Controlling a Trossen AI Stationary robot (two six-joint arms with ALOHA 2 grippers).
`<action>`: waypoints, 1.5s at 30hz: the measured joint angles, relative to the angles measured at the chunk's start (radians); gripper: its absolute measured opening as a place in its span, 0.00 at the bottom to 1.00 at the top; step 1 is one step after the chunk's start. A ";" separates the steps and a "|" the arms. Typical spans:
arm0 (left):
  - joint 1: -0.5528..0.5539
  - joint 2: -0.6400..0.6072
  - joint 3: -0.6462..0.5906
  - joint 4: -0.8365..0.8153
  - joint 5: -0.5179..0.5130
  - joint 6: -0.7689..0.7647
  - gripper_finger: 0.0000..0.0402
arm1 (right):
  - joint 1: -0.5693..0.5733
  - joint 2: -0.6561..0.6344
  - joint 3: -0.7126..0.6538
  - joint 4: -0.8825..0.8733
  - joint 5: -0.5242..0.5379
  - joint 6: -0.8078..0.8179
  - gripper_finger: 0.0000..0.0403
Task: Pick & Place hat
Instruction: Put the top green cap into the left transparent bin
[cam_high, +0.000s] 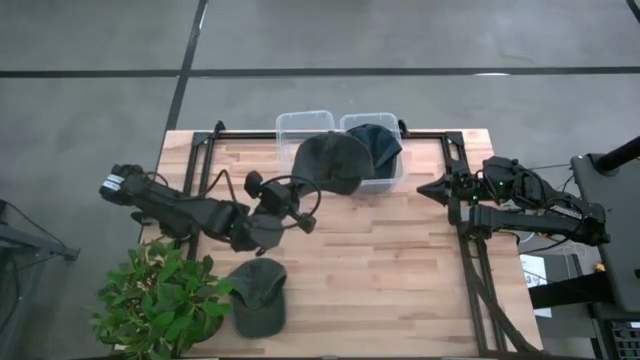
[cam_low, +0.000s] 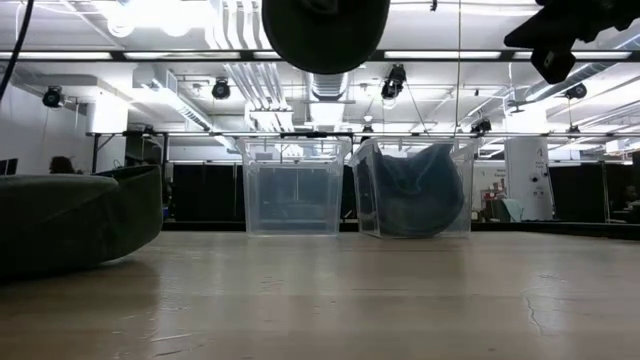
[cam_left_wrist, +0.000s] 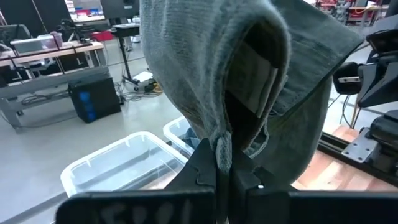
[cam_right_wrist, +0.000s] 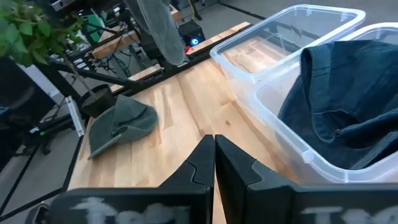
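The robot's left gripper should release the grey-green hat, now up at the bins' near edge, inside the empty clear bin (cam_high: 311, 146) (cam_left_wrist: 138, 169), beside the bin of the dark blue hat.
A grey-green hat (cam_high: 333, 160) is up in the air at the near edge of the two clear bins, and my left gripper (cam_left_wrist: 224, 177) is shut on it. It fills the top of the low view as a dark round shape (cam_low: 325, 30), and the left wrist view looks into its inside (cam_left_wrist: 261, 81). A second grey-green hat (cam_high: 258, 295) lies flat on the table near the front. A dark blue hat (cam_high: 378, 142) sits in the right bin (cam_high: 392, 182). The left bin (cam_high: 300, 122) holds nothing. My right gripper (cam_right_wrist: 214, 155) is shut and waits at the table's right side (cam_high: 428, 188). My left gripper pinches a bunched fold of the hat's rim (cam_left_wrist: 221, 140) between its two fingers. The fingers lie nearly level and come from the table's left side. The hat is lifted clear of the table, its crown sagging open beyond the fingertips with the inner label showing.
A potted plant (cam_high: 160, 300) stands at the near left corner, beside the second hat. Black rails (cam_high: 470, 260) run along the table's right and left sides. Bare wood (cam_high: 380, 270) stretches across the middle and near right of the table.
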 joint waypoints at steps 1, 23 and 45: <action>0.003 0.000 -0.001 0.001 0.000 0.000 0.01 | 0.000 0.000 0.000 0.000 0.009 0.000 0.02; 0.677 -0.084 -0.004 -0.259 0.750 -0.593 0.01 | 0.000 0.001 0.000 0.000 0.041 0.011 0.02; 0.779 0.036 -0.006 -0.369 0.911 -0.600 0.01 | 0.000 0.001 0.000 -0.001 0.073 0.083 0.02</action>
